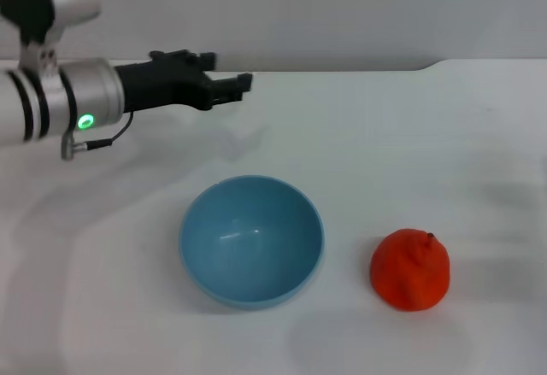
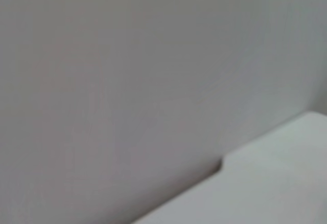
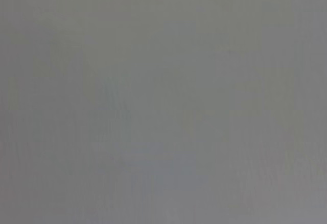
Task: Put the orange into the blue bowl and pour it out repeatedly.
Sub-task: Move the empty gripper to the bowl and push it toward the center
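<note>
I will close my left gripper on the blue bowl's rim (image 1: 203,196), on the far side that faces away from the orange.
The blue bowl (image 1: 250,240) stands upright and empty on the white table, in the front middle of the head view. The orange (image 1: 410,269) lies on the table to the right of the bowl, a short gap away, stem nub up. My left gripper (image 1: 231,72) hovers above the table behind and to the left of the bowl, pointing right, open and empty. The right arm is out of the head view. Neither wrist view shows the bowl or the orange.
The white table (image 1: 385,136) runs back to a grey wall. Its far edge has a step at the right (image 1: 427,66). The left wrist view shows only the wall and the table's edge (image 2: 265,168). The right wrist view shows only plain grey.
</note>
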Robot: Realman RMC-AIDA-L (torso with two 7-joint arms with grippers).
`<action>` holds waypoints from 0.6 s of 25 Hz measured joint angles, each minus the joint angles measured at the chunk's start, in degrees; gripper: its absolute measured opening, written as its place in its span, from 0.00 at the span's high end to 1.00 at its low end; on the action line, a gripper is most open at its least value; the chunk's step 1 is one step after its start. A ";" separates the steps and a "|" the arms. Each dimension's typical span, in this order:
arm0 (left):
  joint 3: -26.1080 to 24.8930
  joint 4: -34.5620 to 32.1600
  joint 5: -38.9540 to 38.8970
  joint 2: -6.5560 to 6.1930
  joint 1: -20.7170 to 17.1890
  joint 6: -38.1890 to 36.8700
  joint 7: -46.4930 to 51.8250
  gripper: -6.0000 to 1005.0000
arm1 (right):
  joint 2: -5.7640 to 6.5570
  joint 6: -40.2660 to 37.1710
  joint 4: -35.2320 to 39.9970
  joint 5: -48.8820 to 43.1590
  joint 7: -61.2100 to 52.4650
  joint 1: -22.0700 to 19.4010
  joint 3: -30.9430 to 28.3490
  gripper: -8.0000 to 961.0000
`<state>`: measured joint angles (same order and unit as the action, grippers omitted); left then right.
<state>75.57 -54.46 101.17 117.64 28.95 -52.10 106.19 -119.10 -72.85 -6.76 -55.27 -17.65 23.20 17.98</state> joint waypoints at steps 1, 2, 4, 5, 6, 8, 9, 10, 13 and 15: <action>-0.38 -3.51 5.94 -0.03 0.40 -2.83 6.76 0.32 | -0.02 0.00 -0.03 -0.01 0.00 0.00 0.03 0.51; -0.99 -6.98 11.92 -0.05 0.86 -6.18 13.42 0.32 | -0.02 0.00 -0.03 0.00 0.00 0.01 0.03 0.51; -1.78 -13.82 22.12 -0.01 1.55 -12.62 23.49 0.32 | -0.03 0.00 -0.03 0.00 0.00 0.08 0.02 0.51; -1.86 -16.79 26.31 0.04 1.77 -16.17 27.39 0.32 | -0.04 0.00 -0.03 -0.01 -0.01 0.11 -0.01 0.51; -1.92 -19.78 30.31 0.09 2.00 -19.70 31.29 0.32 | -0.04 0.00 -0.03 -0.01 -0.02 0.15 -0.11 0.51; -1.64 -24.67 36.01 0.19 2.24 -25.44 37.09 0.32 | -0.05 0.00 -0.03 0.00 -0.03 0.26 -0.29 0.51; -1.41 -26.55 38.27 0.24 2.30 -27.87 39.42 0.32 | -0.05 0.11 -0.02 -0.01 -0.03 0.35 -0.32 0.51; -1.07 -27.96 39.83 0.32 2.30 -29.63 40.98 0.32 | -0.05 0.28 -0.01 -0.01 -0.04 0.46 -0.34 0.51; 0.62 -29.27 41.63 0.43 2.22 -31.68 43.70 0.32 | -0.02 1.08 0.10 0.00 -0.05 0.79 -0.36 0.51; 1.13 -29.26 41.79 0.43 2.17 -31.60 43.84 0.32 | -0.02 1.58 0.22 -0.01 -0.06 0.95 -0.38 0.51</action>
<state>76.70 -83.72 142.96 118.07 31.12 -83.70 150.02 -119.11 -71.28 -6.54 -55.28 -17.71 24.15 17.60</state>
